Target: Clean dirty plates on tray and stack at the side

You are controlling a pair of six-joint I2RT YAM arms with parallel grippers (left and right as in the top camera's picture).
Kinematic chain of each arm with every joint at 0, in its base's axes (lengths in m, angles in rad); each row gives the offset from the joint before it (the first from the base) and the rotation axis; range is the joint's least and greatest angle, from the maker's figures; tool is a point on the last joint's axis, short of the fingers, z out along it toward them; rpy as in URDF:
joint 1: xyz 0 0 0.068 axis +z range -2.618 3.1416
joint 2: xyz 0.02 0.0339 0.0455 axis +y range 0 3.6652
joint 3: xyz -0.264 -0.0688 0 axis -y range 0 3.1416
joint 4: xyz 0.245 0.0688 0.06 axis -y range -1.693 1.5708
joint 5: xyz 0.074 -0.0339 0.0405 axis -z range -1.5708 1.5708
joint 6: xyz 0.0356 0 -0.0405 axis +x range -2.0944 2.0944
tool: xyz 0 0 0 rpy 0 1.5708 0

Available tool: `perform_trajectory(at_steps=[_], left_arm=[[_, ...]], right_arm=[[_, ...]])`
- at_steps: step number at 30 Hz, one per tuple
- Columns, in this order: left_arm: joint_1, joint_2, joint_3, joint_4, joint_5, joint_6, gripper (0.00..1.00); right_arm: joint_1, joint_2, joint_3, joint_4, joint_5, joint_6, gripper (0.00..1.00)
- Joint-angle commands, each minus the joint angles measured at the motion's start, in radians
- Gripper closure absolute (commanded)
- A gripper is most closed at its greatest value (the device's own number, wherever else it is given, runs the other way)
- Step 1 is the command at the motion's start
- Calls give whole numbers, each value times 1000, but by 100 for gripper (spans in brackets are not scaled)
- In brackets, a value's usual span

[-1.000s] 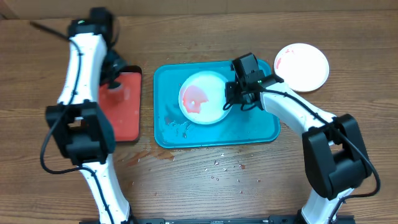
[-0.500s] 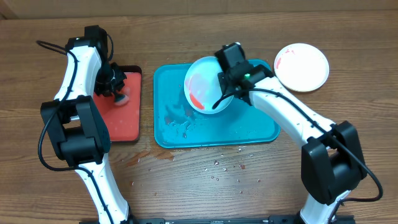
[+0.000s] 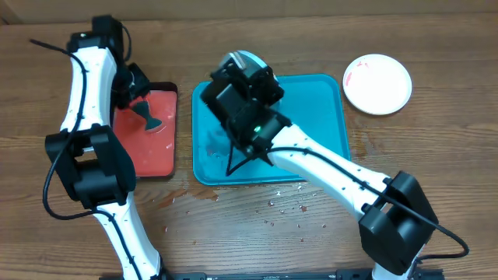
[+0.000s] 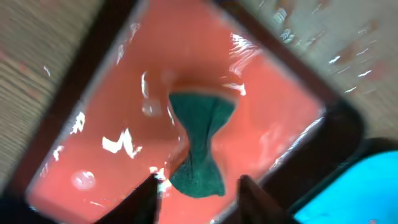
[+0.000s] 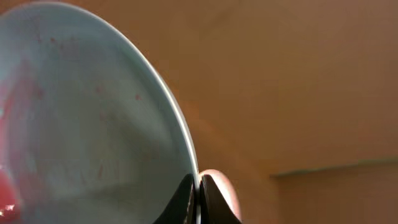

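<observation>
The robot's right gripper needs to release the light-blue plate on top of the white plate (image 3: 376,84) (image 5: 219,193) next to the teal tray.
My right gripper (image 5: 198,186) is shut on the rim of a light-blue plate (image 5: 93,112) with red smears. It holds the plate on edge, high above the left part of the teal tray (image 3: 315,124). From overhead, only a sliver of that plate (image 3: 236,57) shows behind the right gripper (image 3: 243,76). A white plate (image 3: 377,83) with a red smear lies on the table right of the tray. My left gripper (image 4: 199,186) hangs open over a green sponge (image 4: 198,149). The sponge's near end lies between the fingers (image 4: 148,198).
The green sponge (image 3: 148,117) lies on a wet red tray (image 3: 152,148) left of the teal tray. Water drops sit on the teal tray's left floor (image 3: 210,152). More specks dot the table (image 3: 284,208) in front of it.
The right arm lifted the blue plate off the teal tray, tipped it on edge and carried it left and up. The left gripper opened and let go of the sponge.
</observation>
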Motion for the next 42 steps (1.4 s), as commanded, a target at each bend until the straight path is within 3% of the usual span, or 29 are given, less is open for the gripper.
perform_trajectory(at_steps=[1,8,12,14,17,19,21,25,27,30,33,38,42], left_arm=[[8,-25,31,-10,5,10,2],[6,-24,29,-9,5,10,0],[6,-24,29,-8,5,10,0],[6,-24,29,-8,5,10,0],[6,-24,29,-7,5,10,0],[6,-24,29,-7,5,10,0],[6,-24,29,-7,5,10,0],[6,-24,29,-6,5,10,0],[6,-24,29,-6,5,10,0],[6,-24,29,-6,5,10,0],[6,-24,29,-6,5,10,0],[6,-24,29,-7,5,10,0],[6,-24,29,-6,5,10,0]], right_arm=[[31,-39,28,85,161,-246,96],[57,-39,28,152,167,-444,96],[57,-39,28,153,187,-449,96],[55,-39,25,146,180,-360,96],[45,-39,16,-2,45,-77,96],[26,-36,14,-177,-223,-39,96],[4,-35,14,-274,-323,-64,96],[-40,-51,14,-208,37,141,96],[-85,-73,14,-122,79,180,96],[-178,-119,15,-80,-57,237,96],[-323,-166,15,-119,-317,395,96],[-641,-159,14,-241,-824,629,96],[-886,-82,14,-304,-1078,735,96]])
